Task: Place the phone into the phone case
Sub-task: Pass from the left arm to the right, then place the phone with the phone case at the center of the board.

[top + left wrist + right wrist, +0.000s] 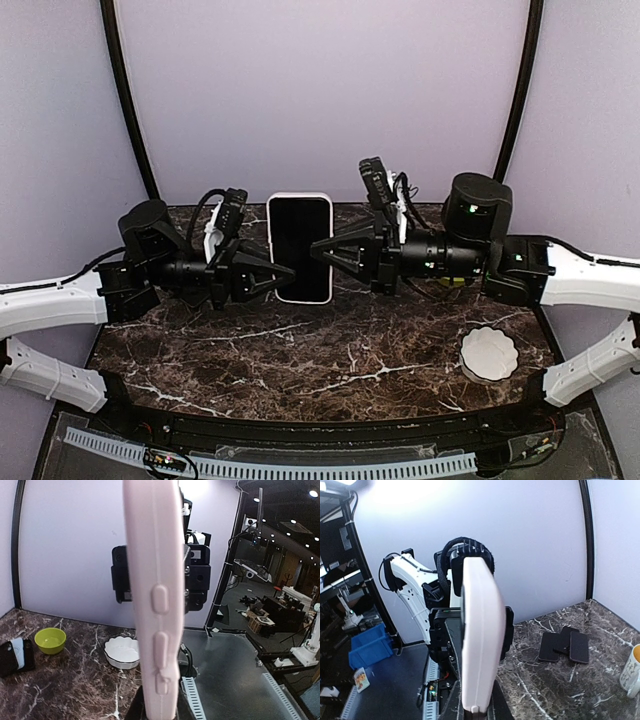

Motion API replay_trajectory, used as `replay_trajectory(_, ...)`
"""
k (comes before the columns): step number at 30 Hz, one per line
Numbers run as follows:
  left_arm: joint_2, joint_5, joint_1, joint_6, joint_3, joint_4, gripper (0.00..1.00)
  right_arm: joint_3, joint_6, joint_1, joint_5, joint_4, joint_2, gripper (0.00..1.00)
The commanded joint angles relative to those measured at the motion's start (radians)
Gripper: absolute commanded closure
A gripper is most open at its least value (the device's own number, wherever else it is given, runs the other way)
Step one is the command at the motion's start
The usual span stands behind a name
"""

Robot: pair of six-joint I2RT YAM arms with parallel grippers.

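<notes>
I should use my right gripper to set the phone case, now held upright high above the table, down on the bare marble (361,333), just behind the white vein at the front.
The phone case (301,248), pale pink-white, is held upright high above the marble table, facing the table's front. The phone's black screen (302,245) fills it. My left gripper (287,272) is shut on the case's lower left edge. My right gripper (316,250) comes in from the right and is shut on its right edge. The left wrist view shows the case's side (155,595) edge-on with its moulded buttons, rising from the left gripper (159,711). In the right wrist view the smooth opposite side (480,635) stands between the dark fingers of the right gripper (478,713).
A white scalloped dish (488,352) sits at the table's front right, also visible as the dish (122,652) in the left wrist view. A green bowl (50,640) and a dark device (15,656) lie nearby. Three dark phones (565,646) and a mug (632,677) rest on the marble.
</notes>
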Motion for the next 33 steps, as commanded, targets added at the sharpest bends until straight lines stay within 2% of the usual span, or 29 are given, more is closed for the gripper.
replay_trajectory(1,-0.018,0.037,-0.004,0.021,0.024,0.053,1.0,0.01,0.001,-0.008,-0.021,0.054,0.003,1.0)
replay_trajectory(4,-0.018,0.045,-0.004,0.021,0.024,0.052,1.0,-0.01,0.008,-0.01,-0.011,0.062,-0.013,1.0)
replay_trajectory(5,-0.018,0.041,-0.003,0.024,0.025,0.048,0.96,-0.017,0.011,-0.011,-0.003,0.063,-0.02,1.0)
replay_trajectory(6,-0.019,0.038,-0.003,0.036,0.026,0.032,0.77,-0.023,0.014,-0.013,0.006,0.059,-0.028,1.0)
replay_trajectory(7,-0.019,0.023,-0.003,0.044,0.031,0.019,0.65,-0.028,0.019,-0.015,0.024,0.048,-0.036,1.0)
replay_trajectory(8,-0.021,0.008,-0.004,0.072,0.036,-0.025,0.42,-0.029,0.03,-0.021,0.053,0.026,-0.043,1.0)
replay_trajectory(10,-0.025,-0.085,-0.004,0.122,0.067,-0.123,0.22,-0.026,0.089,-0.059,0.117,-0.049,-0.047,1.0)
replay_trajectory(12,-0.023,-0.237,-0.003,0.168,0.097,-0.228,0.14,-0.036,0.172,-0.113,0.13,-0.12,-0.045,1.0)
replay_trajectory(13,-0.015,-0.346,0.001,0.179,0.107,-0.263,0.12,-0.05,0.216,-0.138,0.125,-0.147,-0.041,1.0)
replay_trajectory(15,0.004,-0.465,0.009,0.202,0.135,-0.339,0.08,-0.083,0.301,-0.183,0.112,-0.171,-0.029,1.0)
replay_trajectory(18,0.04,-0.546,0.025,0.208,0.175,-0.424,0.06,-0.117,0.424,-0.247,0.072,-0.22,0.019,1.0)
replay_trajectory(23,0.081,-0.547,0.038,0.185,0.187,-0.441,0.06,-0.187,0.561,-0.322,-0.048,-0.162,0.122,1.0)
replay_trajectory(33,0.097,-0.566,0.047,0.182,0.179,-0.454,0.06,-0.26,0.648,-0.402,-0.16,-0.039,0.329,1.0)
